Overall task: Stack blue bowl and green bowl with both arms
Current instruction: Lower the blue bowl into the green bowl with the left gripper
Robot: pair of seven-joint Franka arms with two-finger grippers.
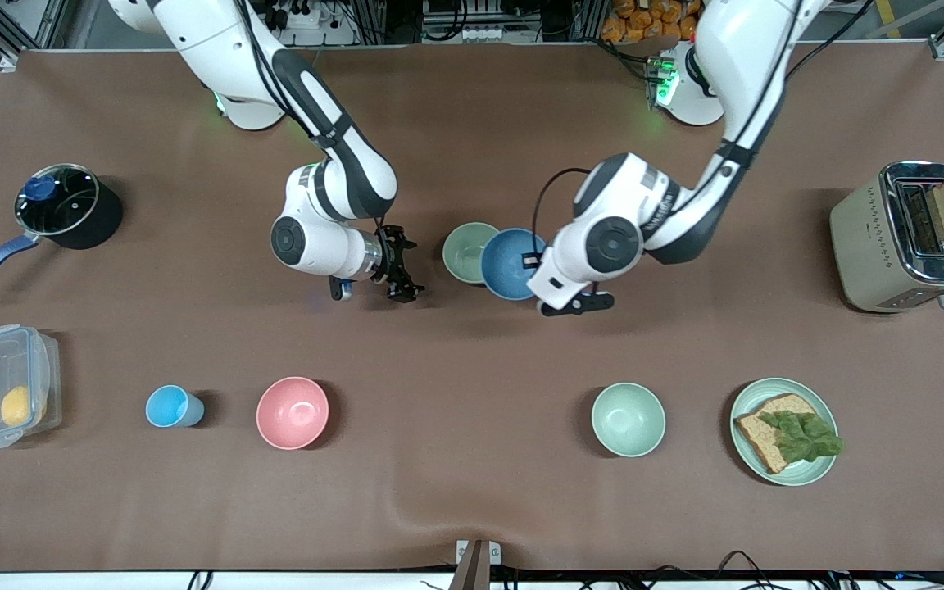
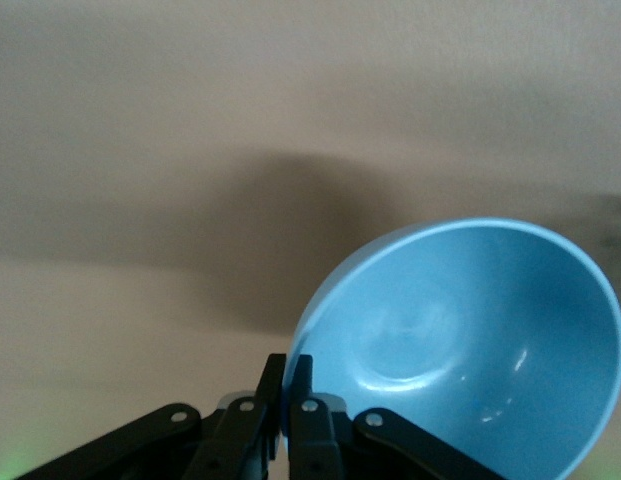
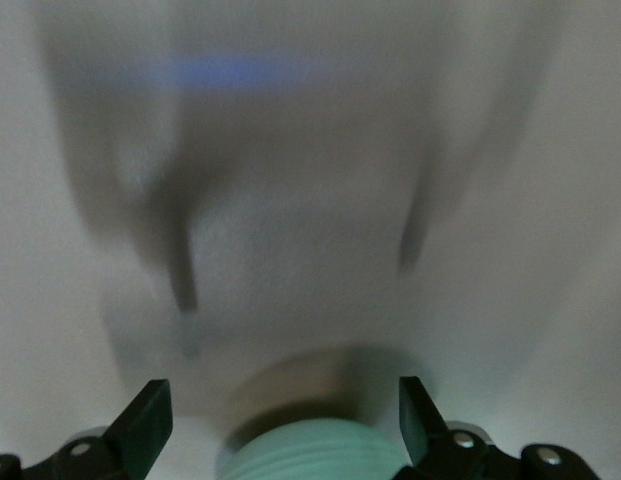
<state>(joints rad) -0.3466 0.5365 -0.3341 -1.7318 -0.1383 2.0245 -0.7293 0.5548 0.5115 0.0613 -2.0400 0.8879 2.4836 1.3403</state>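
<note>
Next, I release the blue bowl from my left gripper inside the green bowl (image 1: 474,251) beside my open right gripper.
My left gripper (image 1: 537,266) is shut on the rim of the blue bowl (image 1: 511,264) and holds it tilted, just off the table. In the left wrist view the fingers (image 2: 302,385) pinch the rim of the blue bowl (image 2: 470,340), and its shadow lies on the cloth below. A green bowl (image 1: 466,251) stands upright on the table right beside it, and the blue bowl covers part of its edge. My right gripper (image 1: 398,266) is open and empty, beside this green bowl toward the right arm's end. The right wrist view shows the green bowl (image 3: 320,458) low between the open fingers (image 3: 150,420).
A twin green bowl (image 1: 628,419), a pink bowl (image 1: 292,412) and a light-blue cup (image 1: 173,406) stand nearer the camera. A green plate (image 1: 824,471) holds a sandwich. A toaster (image 1: 906,238) stands at the left arm's end; a pot (image 1: 62,205) and a plastic box (image 1: 5,397) stand at the right arm's end.
</note>
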